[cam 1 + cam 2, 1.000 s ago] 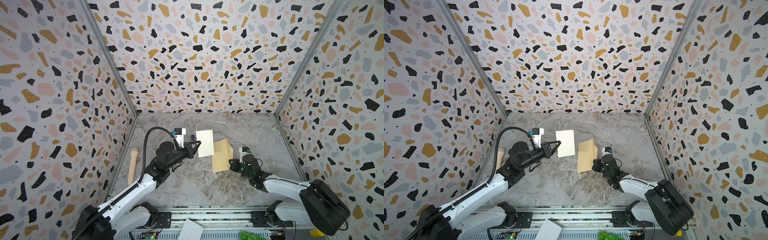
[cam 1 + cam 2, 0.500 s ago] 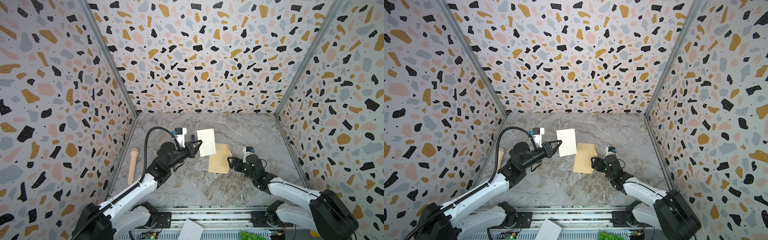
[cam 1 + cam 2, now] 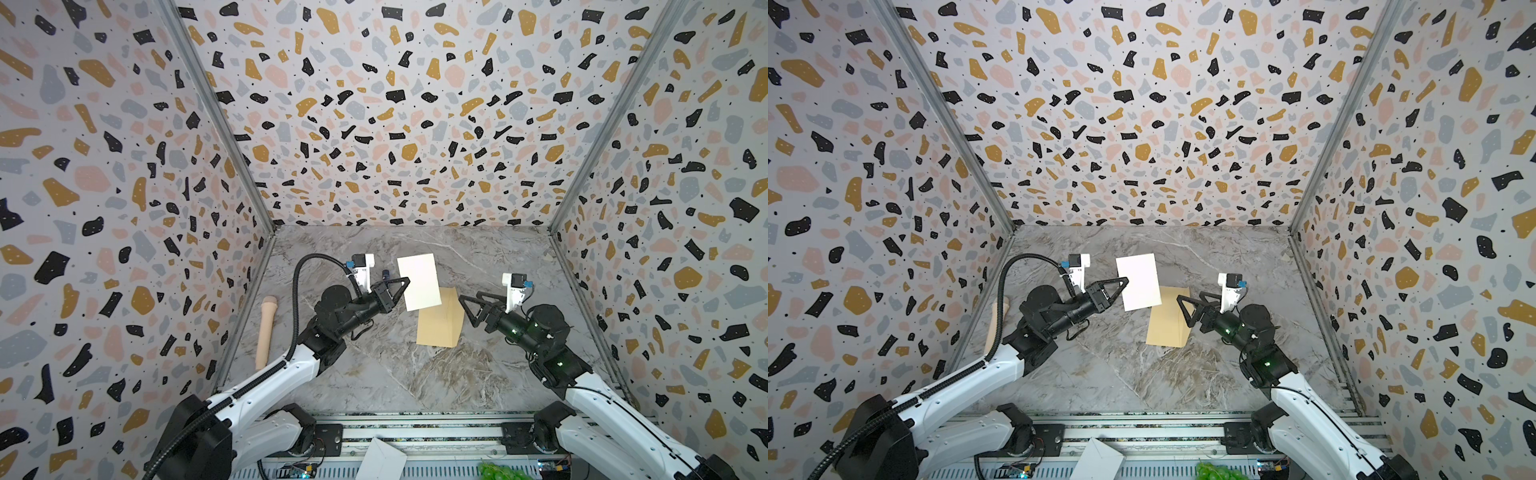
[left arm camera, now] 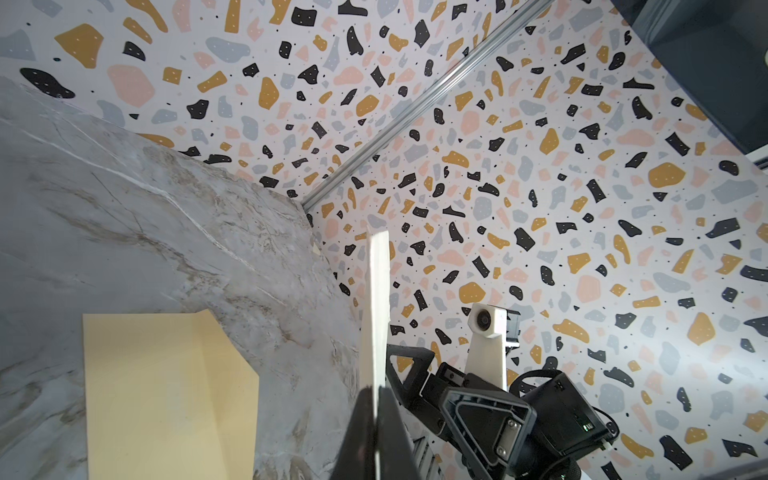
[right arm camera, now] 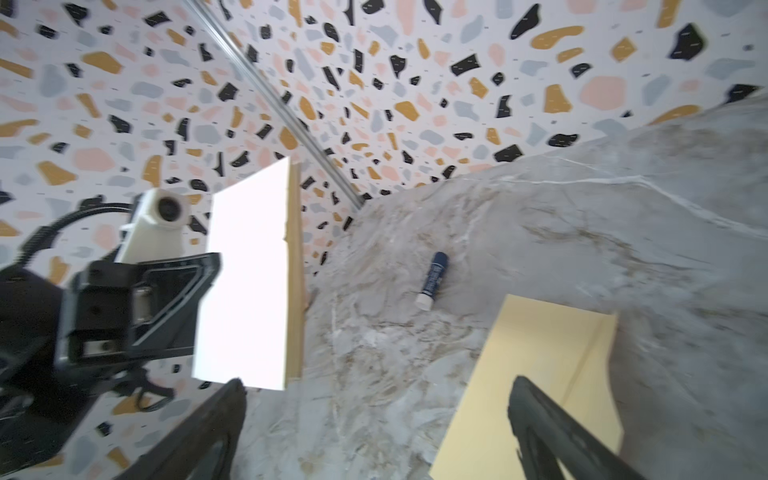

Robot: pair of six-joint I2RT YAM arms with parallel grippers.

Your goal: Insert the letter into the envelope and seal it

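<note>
The middle of the letter's free edge [image 3: 436, 282] [image 5: 291, 280], opposite the edge that my left gripper holds, will be gripped by my right gripper.
My left gripper [image 3: 405, 283] is shut on one edge of the letter [image 3: 419, 281], a pale cream sheet held up in the air above the table in both top views. In the left wrist view the letter [image 4: 376, 307] shows edge-on, pinched between the jaws. The tan envelope [image 3: 441, 322] lies flat on the marble table, partly under the raised letter. My right gripper [image 3: 467, 309] hangs open just off the envelope's right edge, holding nothing. The right wrist view shows the envelope [image 5: 532, 374] under one open finger and the letter [image 5: 245, 282] beyond.
A small blue glue stick [image 5: 432, 280] lies on the table behind the envelope. A beige wooden handle [image 3: 266, 330] rests along the left wall. White folded paper [image 3: 382, 459] and something green [image 3: 498, 471] sit at the front rail. Patterned walls close in three sides.
My right gripper opened and let go of the envelope, which dropped from tilted to flat on the table. The right arm rose well above the table. The left gripper kept the letter up.
</note>
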